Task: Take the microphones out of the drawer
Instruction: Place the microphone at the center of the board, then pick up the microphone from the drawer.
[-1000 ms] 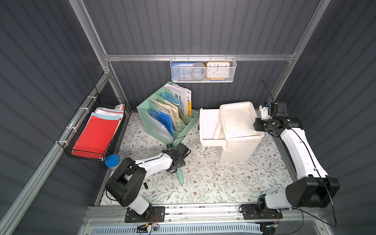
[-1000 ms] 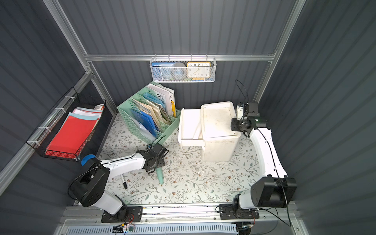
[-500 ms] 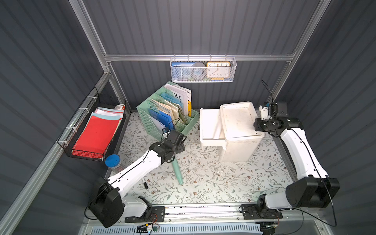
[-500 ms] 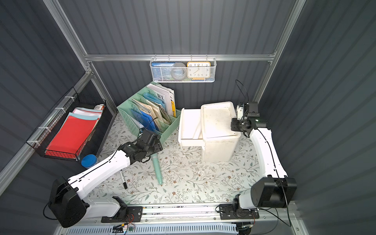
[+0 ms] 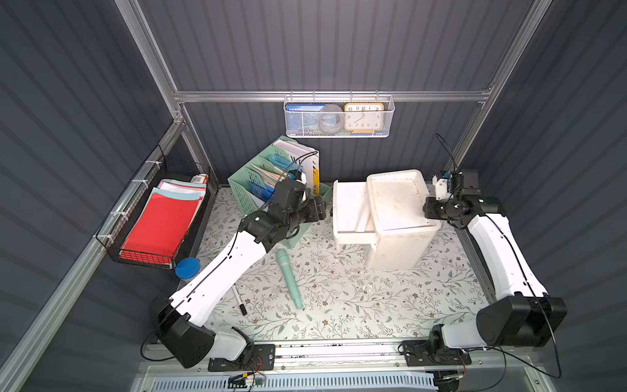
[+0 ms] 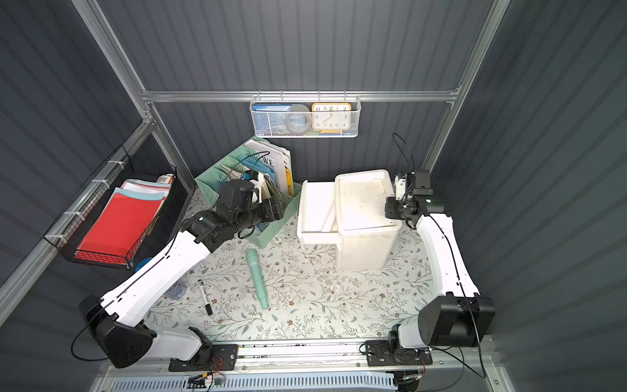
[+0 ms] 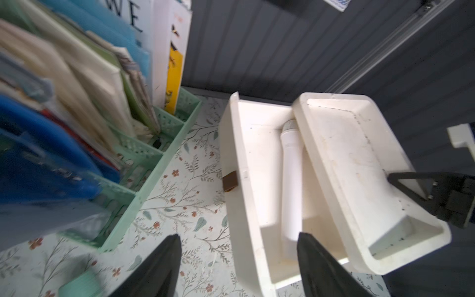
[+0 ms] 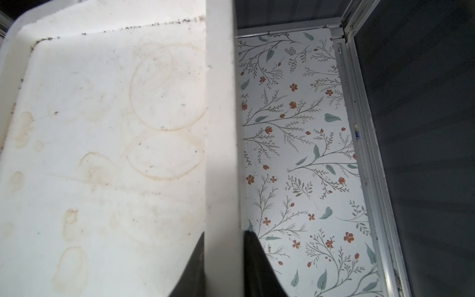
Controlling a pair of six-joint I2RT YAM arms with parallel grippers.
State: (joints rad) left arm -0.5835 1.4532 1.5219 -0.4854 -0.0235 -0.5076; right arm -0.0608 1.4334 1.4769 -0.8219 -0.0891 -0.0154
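Note:
I need to next reach into the drawer with my left gripper for the white microphone and close it around the middle of its handle (image 5: 362, 220) (image 7: 292, 205).
The white drawer (image 5: 346, 207) (image 6: 315, 210) stands pulled out to the left of its white cabinet (image 5: 397, 203). A white microphone (image 7: 291, 177) lies inside it along the cabinet side, seen as a slanted white bar (image 5: 362, 217) in a top view. A mint green microphone (image 5: 288, 278) (image 6: 257, 278) lies flat on the floral mat. My left gripper (image 5: 325, 211) (image 7: 239, 235) hangs open and empty just left of the drawer front. My right gripper (image 5: 428, 212) (image 8: 224, 232) is shut on the cabinet's top rim (image 8: 221, 128).
A mint file organiser (image 5: 258, 183) full of papers stands close behind the left arm. A black wire basket (image 5: 159, 220) with red folders hangs on the left wall. A blue lid (image 5: 187, 268) and a black marker (image 5: 239, 302) lie front left. A mesh basket (image 5: 339, 117) hangs on the back rail.
My left arm has risen off the green microphone and swung back and right, up to the drawer front. The green microphone stays on the mat. The right arm has not moved.

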